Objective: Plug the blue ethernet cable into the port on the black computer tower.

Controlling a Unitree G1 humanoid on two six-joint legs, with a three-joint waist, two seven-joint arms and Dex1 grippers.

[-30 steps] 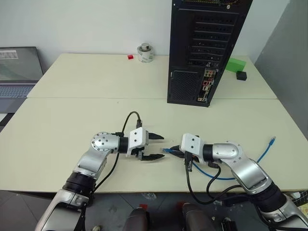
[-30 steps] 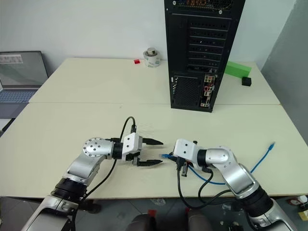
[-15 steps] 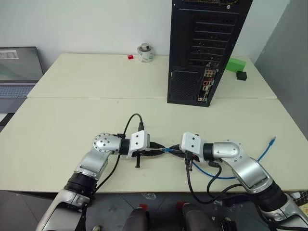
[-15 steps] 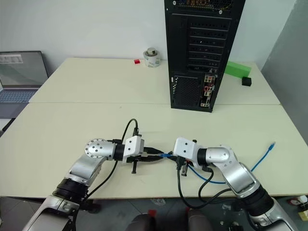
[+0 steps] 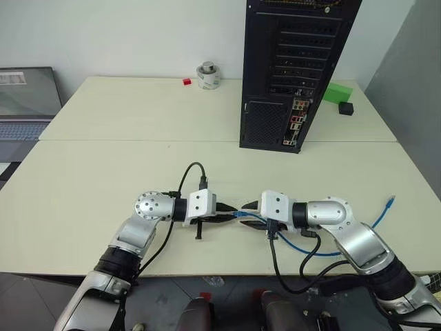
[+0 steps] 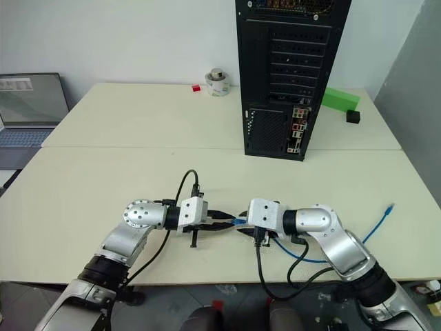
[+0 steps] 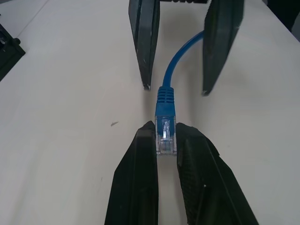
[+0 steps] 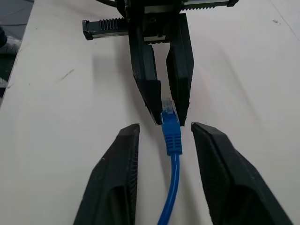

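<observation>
The fingers of my left gripper cover the clear plug of the cable, which has to go into the port, so I should first take the blue sleeve (image 7: 165, 97) behind it with my right gripper.
The blue ethernet cable (image 5: 324, 252) lies on the near table and its clear plug (image 7: 165, 129) points to the left. My left gripper (image 5: 233, 217) is shut on that plug, with one finger pressed against each side. My right gripper (image 8: 165, 129) faces it, open, its fingers (image 8: 117, 173) standing apart on either side of the cord without touching it. The cable's other end (image 5: 391, 201) rests near the table's right edge. The black computer tower (image 5: 296, 69) stands upright at the back, rear face toward me, and the port sits in its coloured connector strip (image 5: 297, 123).
A laptop (image 5: 27, 103) sits at the far left. On the back table are a tape roll (image 5: 208, 76) and a small red piece (image 5: 186, 81). A green block (image 5: 336, 92) and a small black box (image 5: 345, 108) lie right of the tower.
My left gripper, open a second ago, closed on the plug that the right gripper was holding. The right gripper has since opened and let go of the cable.
</observation>
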